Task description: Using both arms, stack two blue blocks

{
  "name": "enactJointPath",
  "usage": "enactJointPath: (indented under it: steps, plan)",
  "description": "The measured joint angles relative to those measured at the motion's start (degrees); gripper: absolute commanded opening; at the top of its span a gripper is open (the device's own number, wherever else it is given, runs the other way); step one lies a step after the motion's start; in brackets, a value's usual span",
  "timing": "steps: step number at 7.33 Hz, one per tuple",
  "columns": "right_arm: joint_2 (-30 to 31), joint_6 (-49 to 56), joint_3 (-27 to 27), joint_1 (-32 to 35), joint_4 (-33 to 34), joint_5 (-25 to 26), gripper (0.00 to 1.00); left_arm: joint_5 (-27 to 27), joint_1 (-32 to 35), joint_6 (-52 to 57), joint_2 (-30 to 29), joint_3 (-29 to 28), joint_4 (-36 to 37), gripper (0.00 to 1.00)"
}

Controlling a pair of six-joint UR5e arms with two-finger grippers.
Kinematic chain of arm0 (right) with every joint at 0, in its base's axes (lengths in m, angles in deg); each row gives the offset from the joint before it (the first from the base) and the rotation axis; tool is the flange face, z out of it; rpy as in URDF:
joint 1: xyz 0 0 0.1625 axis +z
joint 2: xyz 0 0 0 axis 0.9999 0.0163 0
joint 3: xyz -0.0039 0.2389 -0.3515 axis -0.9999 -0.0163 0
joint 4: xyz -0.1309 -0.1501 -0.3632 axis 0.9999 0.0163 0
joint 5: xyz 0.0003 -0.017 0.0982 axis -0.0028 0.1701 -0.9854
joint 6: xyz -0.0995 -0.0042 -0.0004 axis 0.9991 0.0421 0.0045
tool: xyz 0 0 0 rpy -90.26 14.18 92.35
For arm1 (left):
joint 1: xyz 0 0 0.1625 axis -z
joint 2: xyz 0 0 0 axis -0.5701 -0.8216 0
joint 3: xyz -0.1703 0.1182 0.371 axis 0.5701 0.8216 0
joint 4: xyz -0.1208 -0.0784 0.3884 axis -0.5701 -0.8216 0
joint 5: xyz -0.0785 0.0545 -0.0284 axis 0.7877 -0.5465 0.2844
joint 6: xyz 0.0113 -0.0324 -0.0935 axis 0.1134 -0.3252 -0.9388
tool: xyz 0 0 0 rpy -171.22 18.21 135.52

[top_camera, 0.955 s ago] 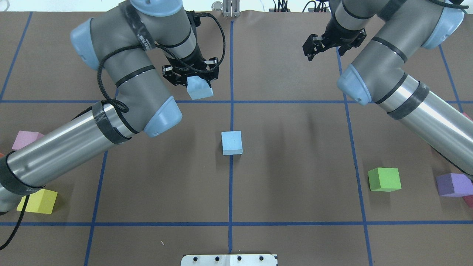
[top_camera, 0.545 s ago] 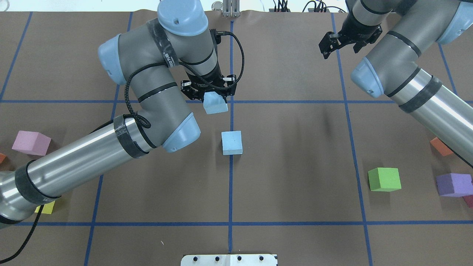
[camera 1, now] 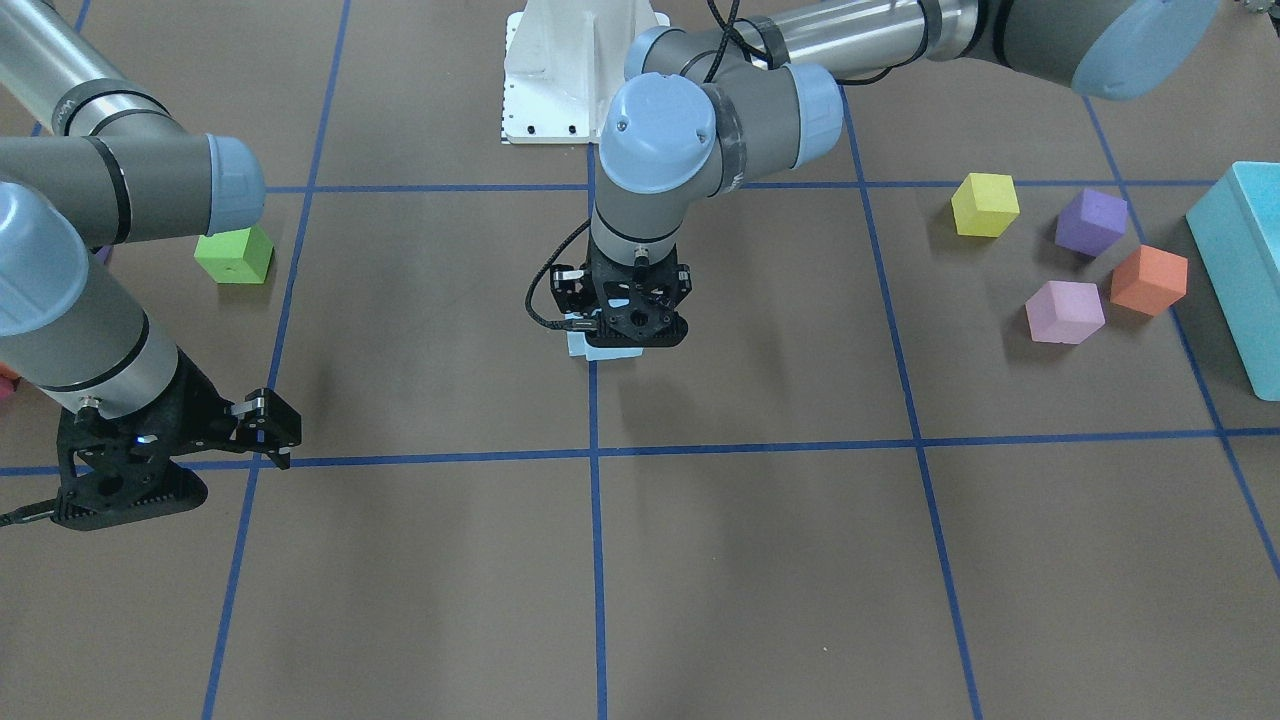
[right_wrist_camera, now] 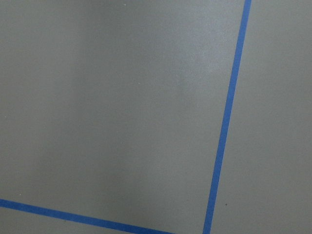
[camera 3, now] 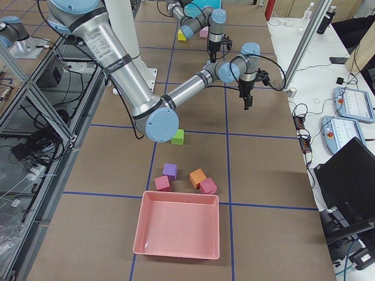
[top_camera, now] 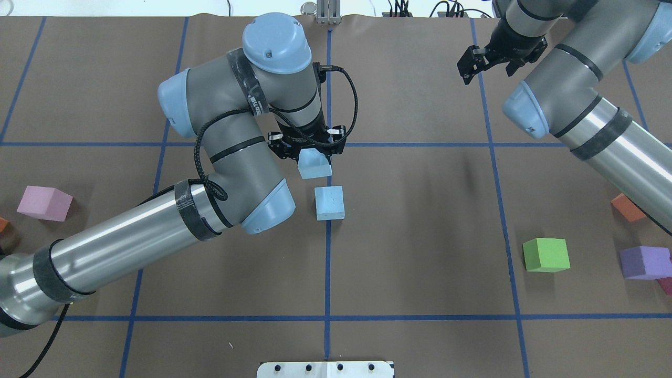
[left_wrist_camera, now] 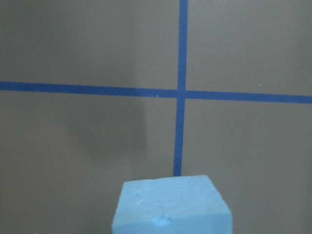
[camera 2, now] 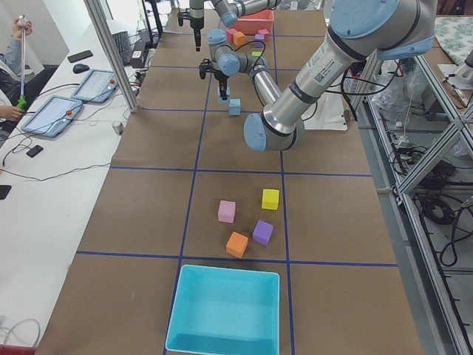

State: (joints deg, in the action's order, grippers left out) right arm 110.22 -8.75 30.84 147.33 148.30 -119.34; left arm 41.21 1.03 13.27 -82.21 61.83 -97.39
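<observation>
My left gripper will release its pale blue block on top of the other pale blue block [camera 1: 591, 301], on the centre line.
My left gripper [top_camera: 308, 151] is shut on one pale blue block [top_camera: 315, 167] and holds it above the table. The block fills the bottom of the left wrist view [left_wrist_camera: 170, 207]. The other pale blue block [top_camera: 329, 202] lies on the centre blue line, just nearer the robot than the held one and a little to its right. In the front-facing view the left gripper [camera 1: 625, 325] hides most of both blocks. My right gripper [top_camera: 483, 59] is open and empty, high over the far right of the table.
A green cube [top_camera: 546, 255], purple cube [top_camera: 644, 262] and orange cube [top_camera: 625, 207] lie on the right. A pink cube [top_camera: 44, 203] lies on the left, with a yellow cube [camera 1: 985, 204] and turquoise bin [camera 1: 1240, 260] beyond. A pink bin [camera 3: 179, 231] stands at the right end.
My left arm has carried the held blue block toward the robot and rightward, close to the block on the table. My right arm has drawn back to the far right.
</observation>
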Motion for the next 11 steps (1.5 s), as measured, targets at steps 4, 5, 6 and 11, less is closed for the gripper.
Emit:
enactJointPath:
  steps: [4,5,6,11]
  plan:
    - [-0.07,0.13,0.07,-0.08,0.00,-0.01,1.00,0.01,-2.48,-2.49,0.24,-0.01,0.00,0.48]
    - [-0.08,0.18,0.07,-0.08,-0.02,-0.01,1.00,-0.04,-2.84,-3.02,0.34,0.04,0.01,0.48]
    - [-0.10,0.20,0.07,-0.08,-0.06,0.01,1.00,-0.06,-3.19,-3.58,0.43,0.08,-0.02,0.49]
    - [-0.13,0.07,0.15,-0.08,-0.11,0.02,1.00,-0.55,-3.74,-4.01,0.53,0.28,-1.76,0.99]
